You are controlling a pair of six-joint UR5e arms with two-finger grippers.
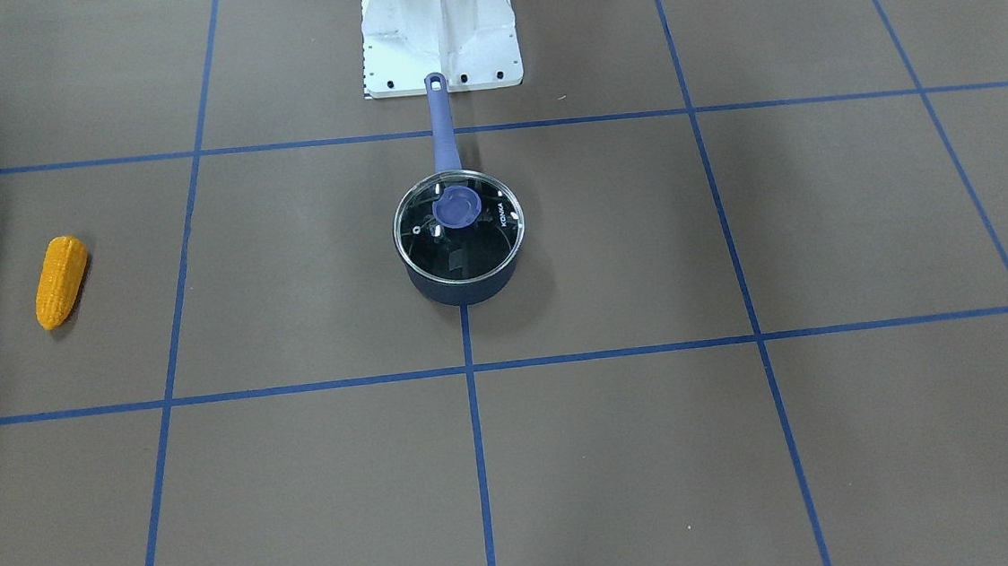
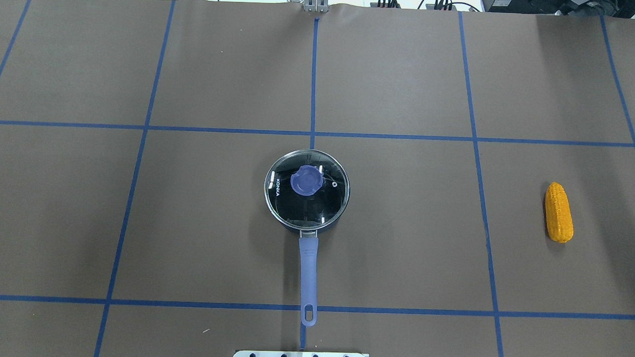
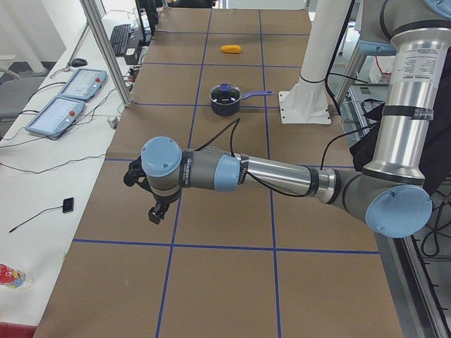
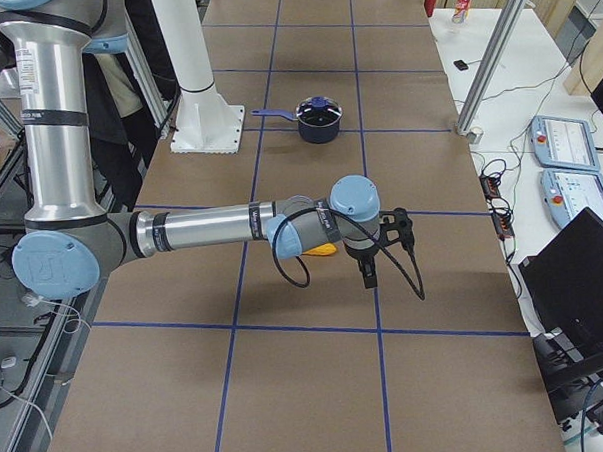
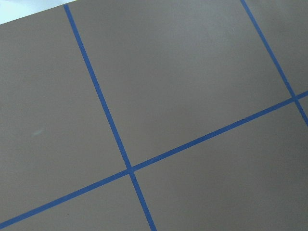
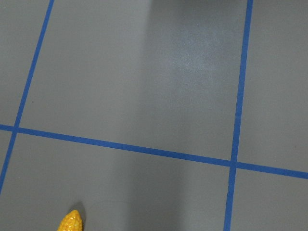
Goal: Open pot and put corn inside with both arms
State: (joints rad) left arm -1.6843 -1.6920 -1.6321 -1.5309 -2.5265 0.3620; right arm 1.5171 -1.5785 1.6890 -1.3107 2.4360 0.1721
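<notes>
I should grip the middle part of the corn (image 1: 63,271) with my right gripper, slightly toward its end nearest the robot base.
The navy pot (image 1: 460,292) stands mid-table with its glass lid (image 1: 500,238) on; the lid's blue knob (image 2: 306,180) is on top. The pot's lavender handle (image 2: 308,268) points toward the robot base. The corn (image 2: 559,212) lies flat far out on the robot's right side; it also shows in the front view (image 1: 61,281) and at the bottom edge of the right wrist view (image 6: 71,223). My left gripper (image 3: 156,211) shows only in the left side view, far from the pot (image 3: 225,104). My right gripper (image 4: 369,273) shows only in the right side view, near the corn (image 4: 325,251). I cannot tell whether either is open.
The white robot base (image 1: 439,27) stands just behind the handle's end. Blue tape lines grid the brown table cover. Metal frame posts (image 3: 106,49) stand along the table's long sides, and control pendants (image 4: 568,144) lie on the white desk next to it. A person stands behind the base.
</notes>
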